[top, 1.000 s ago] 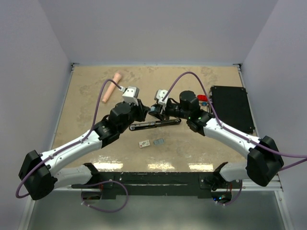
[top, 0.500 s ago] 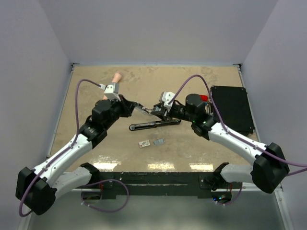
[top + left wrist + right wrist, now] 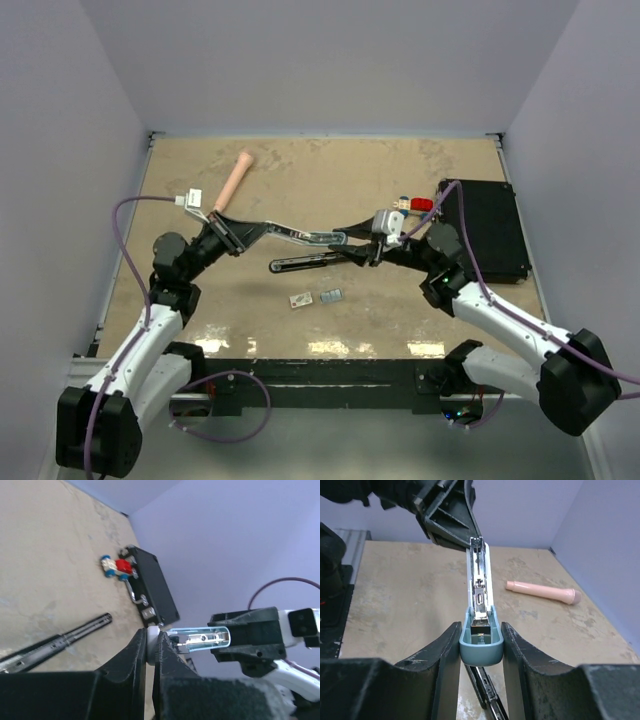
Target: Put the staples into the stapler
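Note:
The stapler's white front end is pinched by my left gripper, which should open and take the stapler nearer the blue rear end (image 3: 318, 239) before my right gripper opens.
A light-blue stapler (image 3: 305, 236) hangs opened out above the table between both grippers. My left gripper (image 3: 255, 232) is shut on its white front end (image 3: 151, 642); its blue top and metal track show in the left wrist view (image 3: 202, 639). My right gripper (image 3: 355, 242) is shut on its blue rear end (image 3: 481, 647), with the metal magazine (image 3: 479, 587) running away towards the left gripper. The tiny white staples box (image 3: 299, 299) and the grey-blue block (image 3: 331, 295) lie on the table below, apart from both grippers.
A long black stapler (image 3: 320, 261) lies under the held one, also in the wrist views (image 3: 55, 640) (image 3: 487, 692). A pink cylinder (image 3: 232, 182) lies at the back left. A black box (image 3: 485, 228) and a red toy (image 3: 418, 205) are at the right.
The left arm has pulled back to the left and the right arm to the right. The blue stapler has swung open and now stretches long between the two grippers.

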Available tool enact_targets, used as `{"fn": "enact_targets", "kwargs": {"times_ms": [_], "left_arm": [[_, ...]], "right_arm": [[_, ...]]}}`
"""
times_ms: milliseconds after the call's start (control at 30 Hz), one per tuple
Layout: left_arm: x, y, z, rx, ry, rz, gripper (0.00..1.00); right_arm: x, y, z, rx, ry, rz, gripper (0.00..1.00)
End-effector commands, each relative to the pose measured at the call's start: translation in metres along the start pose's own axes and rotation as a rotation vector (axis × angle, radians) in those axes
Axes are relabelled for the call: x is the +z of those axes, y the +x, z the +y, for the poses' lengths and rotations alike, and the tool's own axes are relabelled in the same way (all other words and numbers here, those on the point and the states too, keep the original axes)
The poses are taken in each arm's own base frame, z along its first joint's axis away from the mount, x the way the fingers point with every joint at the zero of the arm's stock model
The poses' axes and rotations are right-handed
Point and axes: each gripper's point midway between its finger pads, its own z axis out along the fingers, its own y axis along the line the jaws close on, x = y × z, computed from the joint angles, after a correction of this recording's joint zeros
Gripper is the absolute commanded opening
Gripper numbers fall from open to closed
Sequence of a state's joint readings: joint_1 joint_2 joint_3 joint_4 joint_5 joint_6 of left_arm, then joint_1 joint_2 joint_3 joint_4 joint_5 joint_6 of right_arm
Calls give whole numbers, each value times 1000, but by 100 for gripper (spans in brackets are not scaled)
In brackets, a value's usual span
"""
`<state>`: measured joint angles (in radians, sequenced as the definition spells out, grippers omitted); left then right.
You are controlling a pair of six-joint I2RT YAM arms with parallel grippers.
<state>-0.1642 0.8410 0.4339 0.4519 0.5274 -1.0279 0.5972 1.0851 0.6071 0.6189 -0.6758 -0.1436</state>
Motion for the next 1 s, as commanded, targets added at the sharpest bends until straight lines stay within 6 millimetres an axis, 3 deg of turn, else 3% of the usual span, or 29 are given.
{"fn": "enact_targets", "kwargs": {"times_ms": [0, 133, 167, 233, 333, 467, 533, 567, 633, 667, 767, 867, 967], "left_arm": [[-17, -20, -26, -139, 181, -105, 0], [-27, -19, -38, -246, 278, -120, 0], [-28, -20, -41, -272, 294, -123, 0], [-28, -21, -46, -252, 311, -114, 0], [-22, -20, -41, -205, 263, -93, 0], [-14, -17, -22, -52, 153, -69, 0], [-12, -16, -7, -26, 63, -49, 12], [-12, -18, 0, 40, 32, -61, 25], [-12, -17, 13, 73, -49, -42, 39], [-14, -21, 20, 139, -86, -56, 48], [-18, -29, 31, 245, -184, -58, 58], [-22, -41, 35, 370, -249, -51, 60], [-23, -51, 20, 546, -231, -26, 66]], "right_arm": [[-28, -67, -16, -122, 107, -241, 0], [-36, -69, -14, -144, 123, -280, 0], [-35, -59, -12, -118, 118, -270, 0], [-34, -58, -9, -97, 99, -288, 0], [-29, -55, -8, -70, 73, -264, 0], [-27, -67, -18, -111, 99, -232, 0], [-25, -60, -20, -93, 94, -179, 0], [-23, -67, -24, -118, 95, -175, 0], [-20, -59, -24, -100, 79, -125, 0], [-19, -65, -25, -114, 72, -125, 0], [-15, -64, -27, -113, 59, -91, 0], [-12, -59, -31, -113, 50, -46, 0], [-8, -54, -34, -112, 33, 0, 0]]}}
